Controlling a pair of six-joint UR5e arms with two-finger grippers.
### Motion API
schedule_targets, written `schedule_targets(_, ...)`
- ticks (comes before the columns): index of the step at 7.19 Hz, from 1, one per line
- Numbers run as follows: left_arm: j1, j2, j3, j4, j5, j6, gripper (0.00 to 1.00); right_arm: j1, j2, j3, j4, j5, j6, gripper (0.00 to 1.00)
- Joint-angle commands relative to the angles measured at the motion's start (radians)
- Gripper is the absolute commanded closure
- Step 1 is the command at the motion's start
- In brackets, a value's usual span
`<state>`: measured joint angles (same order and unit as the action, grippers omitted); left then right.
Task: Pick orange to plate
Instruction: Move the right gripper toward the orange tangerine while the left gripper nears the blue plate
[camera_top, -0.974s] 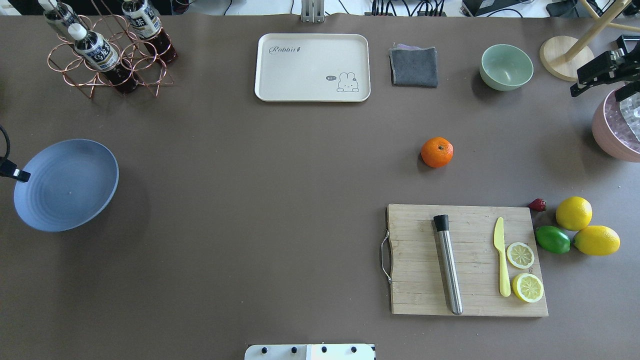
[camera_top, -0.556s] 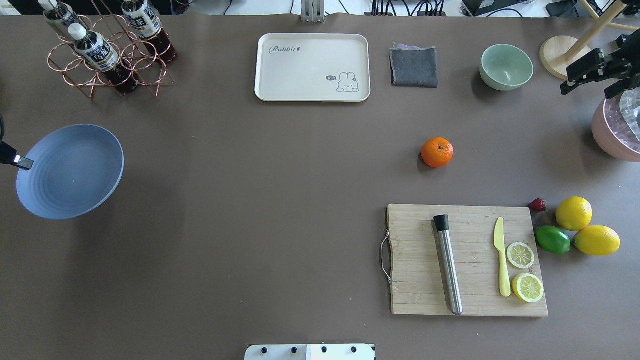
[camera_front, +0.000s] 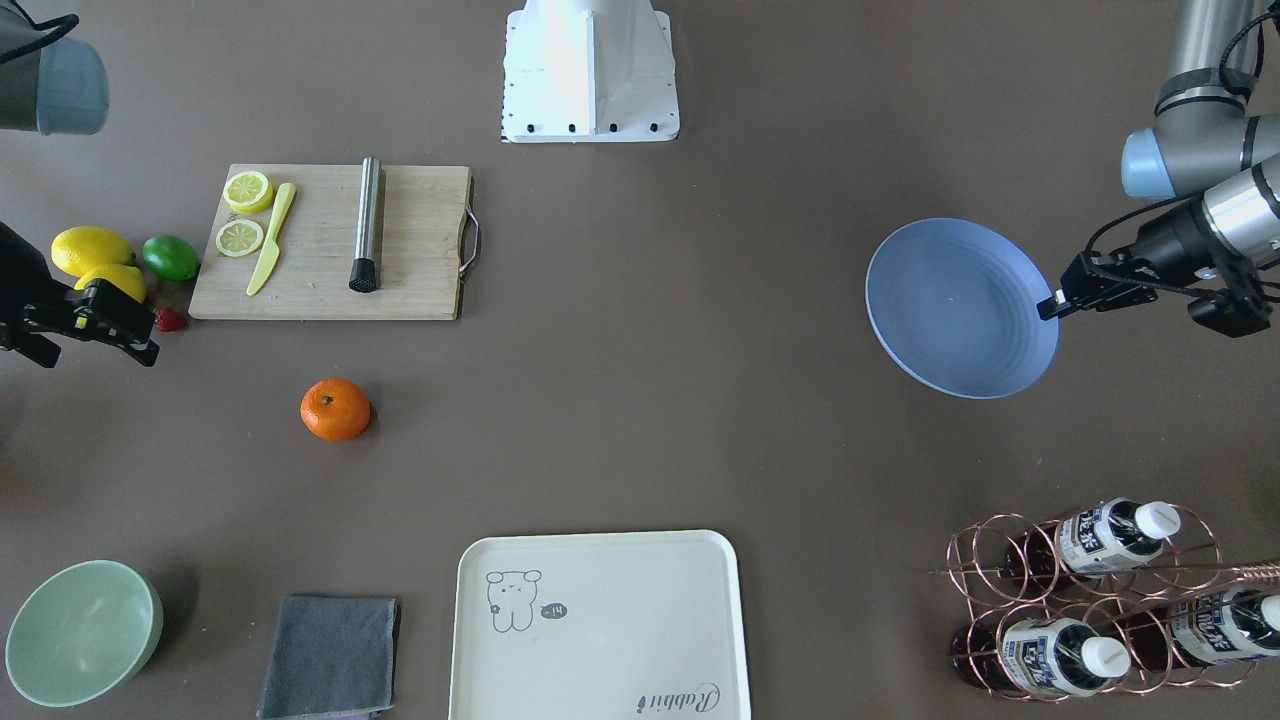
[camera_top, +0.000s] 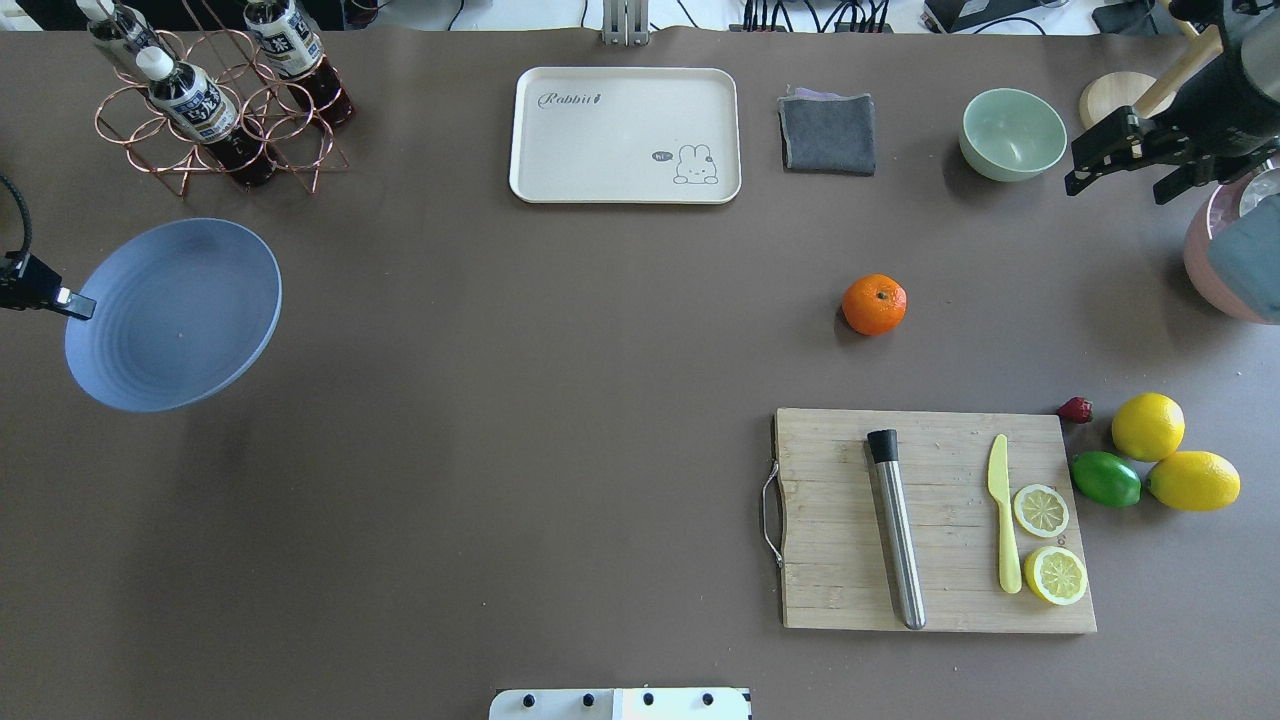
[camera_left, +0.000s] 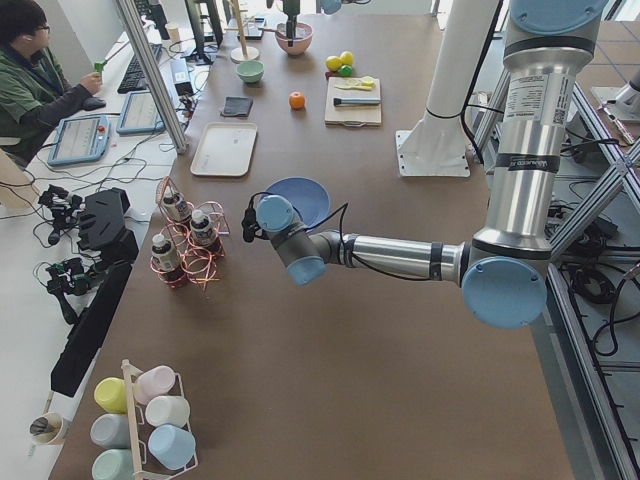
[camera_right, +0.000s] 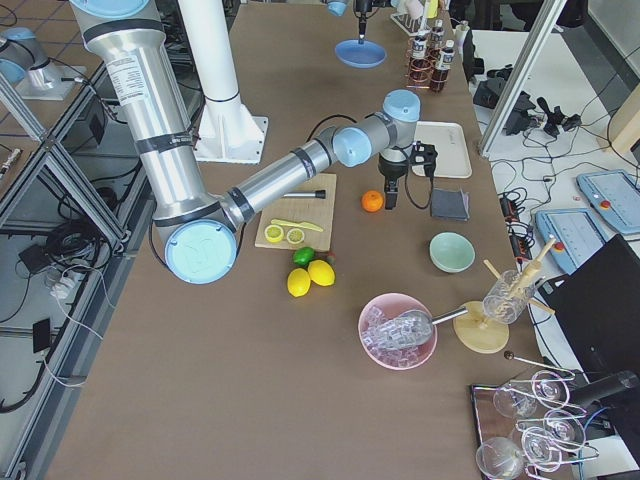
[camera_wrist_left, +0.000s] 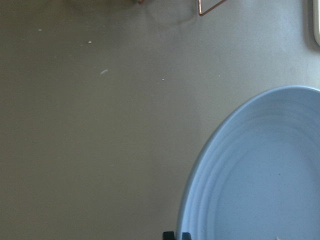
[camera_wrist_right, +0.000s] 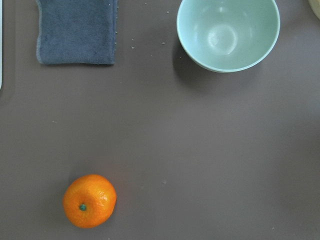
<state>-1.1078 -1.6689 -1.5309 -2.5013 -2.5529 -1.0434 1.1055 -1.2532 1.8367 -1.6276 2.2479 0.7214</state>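
Observation:
Next, my left gripper sets the blue-grey plate down and lets go of it on the brown table (camera_front: 575, 320) beside the metal handle of the cutting board.
The orange (camera_top: 874, 304) lies on the brown table, far of the cutting board, also seen as the orange (camera_front: 335, 409) and, in the right wrist view, the orange (camera_wrist_right: 89, 200) at lower left. My right gripper (camera_top: 1118, 182) hangs open and empty well to the orange's right, near the green bowl. The blue-grey plate (camera_top: 175, 315) is held tilted off the table at the far left; my left gripper (camera_top: 68, 299) is shut on its rim. Facing the robot, the plate (camera_front: 960, 308) and left gripper (camera_front: 1055, 300) show at the right. The plate (camera_wrist_left: 260, 175) fills the left wrist view's lower right.
A wooden cutting board (camera_top: 840, 590) carries a steel muddler, yellow knife and lemon slices. Two lemons (camera_top: 1147, 426) and a lime (camera_top: 1105, 479) lie right of it. A green bowl (camera_top: 1012, 133), grey cloth (camera_top: 827, 133), cream tray (camera_top: 625, 134), bottle rack (camera_top: 215, 100) and pink bowl (camera_top: 1215, 265) line the far side.
My left gripper has carried the plate toward the far side and to the right. My right gripper has moved left, from over the pink bowl toward the green bowl. The orange has not moved.

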Motion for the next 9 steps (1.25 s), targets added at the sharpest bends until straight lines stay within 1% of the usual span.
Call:
schedule_targets(1,0.173,-0.102,-0.066,0.004,0.182,-0.249,1.00,-0.058,0.027,-0.002,0.000,-0.022,0.024,0.00)
schedule_targets(2,0.256,-0.162,-0.066,0.009,0.270,-0.347,1.00,-0.082,0.038,-0.004,0.000,-0.046,0.035,0.00)
schedule_targets(3,0.320,-0.240,-0.071,0.059,0.345,-0.433,1.00,-0.105,0.046,-0.004,0.000,-0.068,0.076,0.00)
schedule_targets(4,0.366,-0.334,-0.075,0.181,0.418,-0.461,1.00,-0.128,0.057,-0.008,0.000,-0.086,0.079,0.00)
schedule_targets(5,0.452,-0.372,-0.095,0.270,0.518,-0.463,1.00,-0.139,0.069,-0.022,0.000,-0.093,0.079,0.00)
schedule_targets(6,0.526,-0.374,-0.101,0.280,0.615,-0.466,1.00,-0.154,0.069,-0.025,0.000,-0.108,0.079,0.00)
schedule_targets(8,0.590,-0.376,-0.110,0.280,0.684,-0.538,1.00,-0.180,0.069,-0.025,0.000,-0.114,0.116,0.00)
schedule_targets(9,0.647,-0.380,-0.107,0.282,0.747,-0.538,1.00,-0.188,0.069,-0.025,0.000,-0.116,0.121,0.00)
